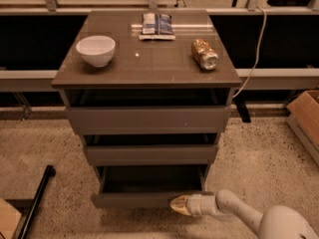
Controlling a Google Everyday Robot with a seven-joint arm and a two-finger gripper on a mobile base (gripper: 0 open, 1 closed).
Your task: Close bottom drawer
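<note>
My gripper releases the bottom drawer once its front is pushed back close beneath the middle drawer (152,183).
The bottom drawer (144,199) is the lowest of three grey-brown drawers in the cabinet. It stands partly pulled out, with its dark inside showing behind its flat front strip. My gripper (180,205) comes in from the lower right on a white arm and its tan tip sits against the right part of the drawer's front strip, just above the floor.
The cabinet top (149,59) carries a white bowl (95,50), a blue-white packet (156,25) and a can on its side (205,54). The middle drawer (151,154) and top drawer (148,119) stand slightly out. A cardboard box (305,121) is right, a black pole (35,203) left.
</note>
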